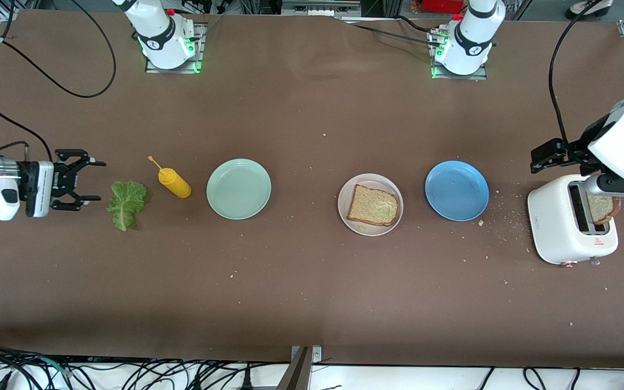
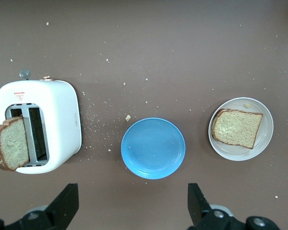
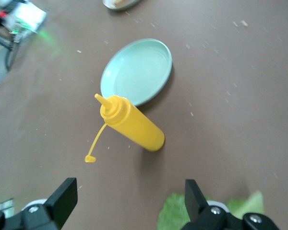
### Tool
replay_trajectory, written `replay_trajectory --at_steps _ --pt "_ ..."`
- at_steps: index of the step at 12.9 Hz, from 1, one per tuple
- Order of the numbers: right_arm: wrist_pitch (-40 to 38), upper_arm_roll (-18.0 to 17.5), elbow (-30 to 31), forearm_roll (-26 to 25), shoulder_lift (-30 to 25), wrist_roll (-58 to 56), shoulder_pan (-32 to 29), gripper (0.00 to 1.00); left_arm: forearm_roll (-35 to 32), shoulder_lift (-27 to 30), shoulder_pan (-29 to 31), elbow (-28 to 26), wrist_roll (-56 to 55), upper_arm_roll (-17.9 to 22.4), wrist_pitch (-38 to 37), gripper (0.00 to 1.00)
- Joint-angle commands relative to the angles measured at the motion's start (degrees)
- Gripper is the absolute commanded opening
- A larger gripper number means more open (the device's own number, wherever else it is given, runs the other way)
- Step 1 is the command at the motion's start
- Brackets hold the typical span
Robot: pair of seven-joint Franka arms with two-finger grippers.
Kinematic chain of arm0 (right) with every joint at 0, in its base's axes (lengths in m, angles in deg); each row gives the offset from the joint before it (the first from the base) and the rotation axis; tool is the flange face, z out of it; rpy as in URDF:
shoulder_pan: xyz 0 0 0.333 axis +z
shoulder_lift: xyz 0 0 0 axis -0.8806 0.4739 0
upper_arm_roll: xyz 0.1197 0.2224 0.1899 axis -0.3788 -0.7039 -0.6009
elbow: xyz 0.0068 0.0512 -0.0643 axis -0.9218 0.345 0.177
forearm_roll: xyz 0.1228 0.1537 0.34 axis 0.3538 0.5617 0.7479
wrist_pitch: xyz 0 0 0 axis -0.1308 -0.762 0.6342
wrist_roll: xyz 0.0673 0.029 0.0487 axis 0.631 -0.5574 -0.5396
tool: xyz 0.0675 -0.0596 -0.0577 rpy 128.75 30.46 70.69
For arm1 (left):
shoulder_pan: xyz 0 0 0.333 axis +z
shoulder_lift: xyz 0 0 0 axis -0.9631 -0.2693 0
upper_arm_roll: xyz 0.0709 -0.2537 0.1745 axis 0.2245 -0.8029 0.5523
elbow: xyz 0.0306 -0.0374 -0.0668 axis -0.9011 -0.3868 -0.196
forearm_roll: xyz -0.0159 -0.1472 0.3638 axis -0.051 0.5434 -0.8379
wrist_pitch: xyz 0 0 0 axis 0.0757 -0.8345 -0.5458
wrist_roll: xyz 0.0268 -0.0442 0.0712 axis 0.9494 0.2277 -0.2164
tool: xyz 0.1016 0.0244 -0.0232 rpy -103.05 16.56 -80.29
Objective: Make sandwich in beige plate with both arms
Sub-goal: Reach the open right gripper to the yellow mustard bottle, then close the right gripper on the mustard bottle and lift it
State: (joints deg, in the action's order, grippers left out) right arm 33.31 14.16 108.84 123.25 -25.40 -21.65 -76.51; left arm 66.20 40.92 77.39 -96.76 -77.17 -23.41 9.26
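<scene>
The yellow squeeze bottle beside the lettuce is next for my right gripper, which should go to it and close on the bottle's body (image 1: 179, 186) (image 3: 142, 130), toward its bottom end.
A speckled bread slice (image 1: 372, 205) (image 2: 236, 128) lies flat on the beige plate (image 1: 369, 180) (image 2: 266, 134) near the table's middle. A second slice (image 1: 604, 208) (image 2: 10, 143) sticks up out of the white toaster (image 1: 553, 216) (image 2: 60, 115) at the left arm's end. The green lettuce leaf (image 1: 126, 203) (image 3: 175, 213) lies on the table at the right arm's end. My left gripper (image 1: 537, 158) (image 2: 132, 196) hangs open and empty over the table beside the toaster. My right gripper (image 1: 87, 181) (image 3: 128, 189) is open and empty just beside the lettuce.
A yellow squeeze bottle (image 1: 174, 182) (image 3: 132, 123) stands upright between the lettuce and an empty mint-green plate (image 1: 238, 189) (image 3: 137, 72). An empty blue plate (image 1: 456, 190) (image 2: 153, 148) sits between the beige plate and the toaster. Crumbs are scattered around the toaster.
</scene>
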Motion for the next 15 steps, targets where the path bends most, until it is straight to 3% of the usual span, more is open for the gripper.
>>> replay_trajectory --at_steps 1,7,10,15 --pt "0.03 -0.58 1.16 7.28 5.45 -13.81 -1.38 0.99 1.03 0.80 0.42 -0.35 -0.30 -0.21 -0.72 1.00" --pt "0.55 -0.58 5.64 18.54 11.17 -29.11 -1.20 0.99 1.03 0.80 0.42 -0.35 -0.30 -0.21 -0.98 1.00" --pt "0.11 -0.76 6.69 21.97 14.34 -33.60 -1.11 0.99 1.03 0.71 0.42 -0.35 -0.30 -0.21 -0.98 1.00" --pt "0.64 -1.02 11.44 26.89 14.52 -37.66 0.20 0.99 1.03 0.71 0.42 -0.35 -0.30 -0.21 -0.98 1.00"
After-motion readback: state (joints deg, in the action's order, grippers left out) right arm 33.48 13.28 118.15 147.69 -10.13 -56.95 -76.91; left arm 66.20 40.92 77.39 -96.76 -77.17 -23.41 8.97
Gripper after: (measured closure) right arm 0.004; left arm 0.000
